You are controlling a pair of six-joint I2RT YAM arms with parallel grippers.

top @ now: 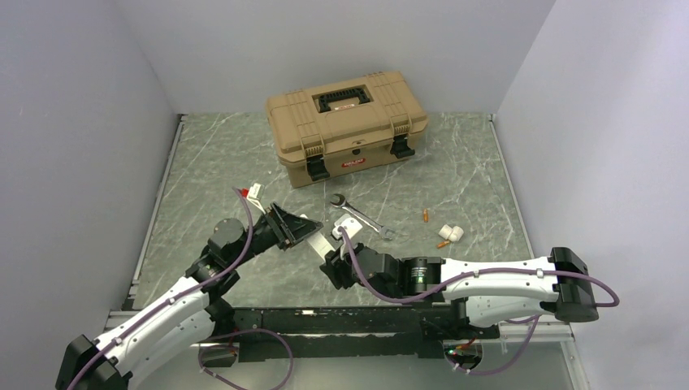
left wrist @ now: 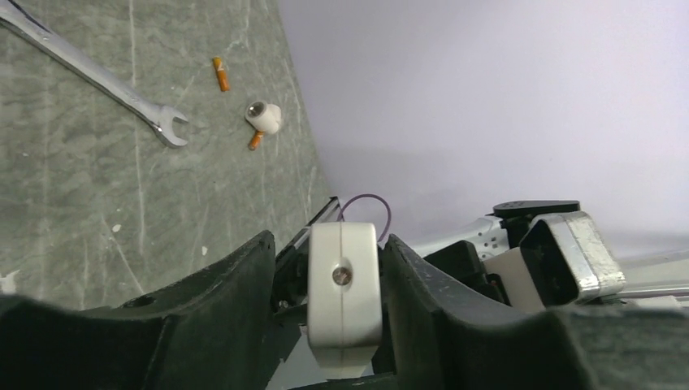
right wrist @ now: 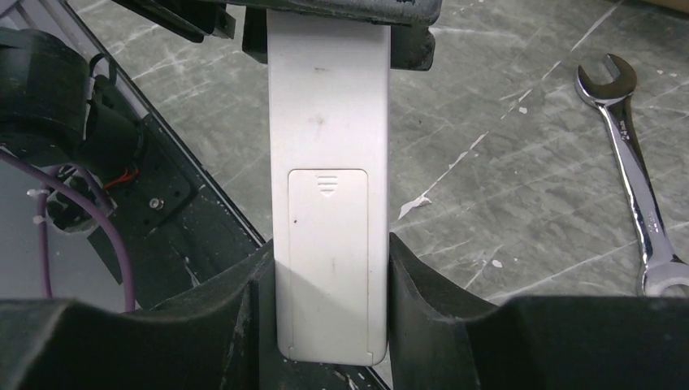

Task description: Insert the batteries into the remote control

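Next, my left gripper grips the remote control's far end (left wrist: 344,276) before my right gripper, which holds the remote control tight beside the battery cover, opens and backs away.
The remote control (top: 319,237) is a slim white bar held above the table between both arms. In the right wrist view its back faces me, the battery cover (right wrist: 329,244) in place. My right gripper (right wrist: 329,253) is shut on its near end, both fingers against its sides. My left gripper (left wrist: 327,245) stands around the far end (left wrist: 344,301); its left finger is clear of the remote, so the jaws are open. Two small orange batteries (top: 425,214) (top: 443,243) lie on the table to the right, apart from both grippers.
A steel wrench (top: 361,217) lies on the table beyond the remote. A small white part (top: 452,233) sits between the two batteries. A closed tan toolbox (top: 345,122) stands at the back. Grey walls close in both sides.
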